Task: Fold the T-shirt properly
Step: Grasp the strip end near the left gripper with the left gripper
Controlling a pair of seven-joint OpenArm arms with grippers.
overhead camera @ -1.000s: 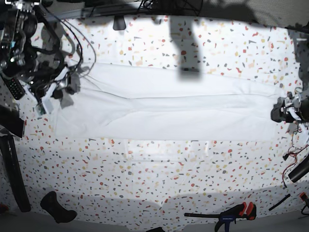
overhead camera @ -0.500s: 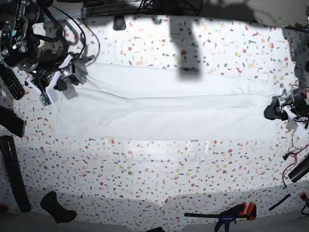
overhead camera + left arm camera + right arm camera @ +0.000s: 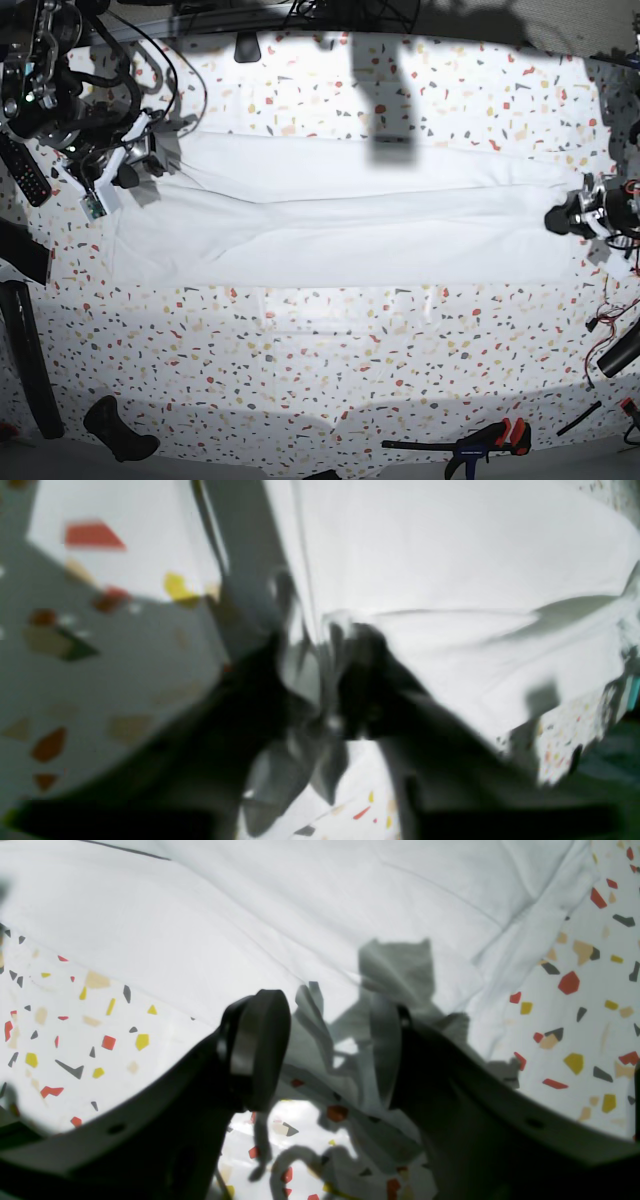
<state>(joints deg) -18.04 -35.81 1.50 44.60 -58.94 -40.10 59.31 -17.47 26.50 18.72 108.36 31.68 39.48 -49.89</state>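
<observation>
My left gripper has the T-shirt's end. It will let go of it on the middle of the long white band (image 3: 360, 226).
The white T-shirt (image 3: 350, 225) lies folded into a long flat band across the speckled tabletop (image 3: 330, 350). At its right end in the base view, my left gripper (image 3: 562, 218) sits on the cloth's edge. In the blurred left wrist view the left gripper (image 3: 325, 690) has its dark fingers pinched together on a bunched fold of the T-shirt (image 3: 450, 555). At the band's left end my right gripper (image 3: 150, 160) hovers over the corner. In the right wrist view the right gripper (image 3: 325, 1050) stands open, with the crumpled edge of the T-shirt (image 3: 250, 915) between its fingers.
A black remote (image 3: 25, 180) lies at the far left. A black handle (image 3: 118, 430) sits at the front left and a red-handled clamp (image 3: 480, 440) at the front right. Loose cables (image 3: 610, 330) hang at the right edge.
My left gripper has slid a little up along the T-shirt's right end and closed on the cloth. The right arm rose slightly a second ago and has held still since.
</observation>
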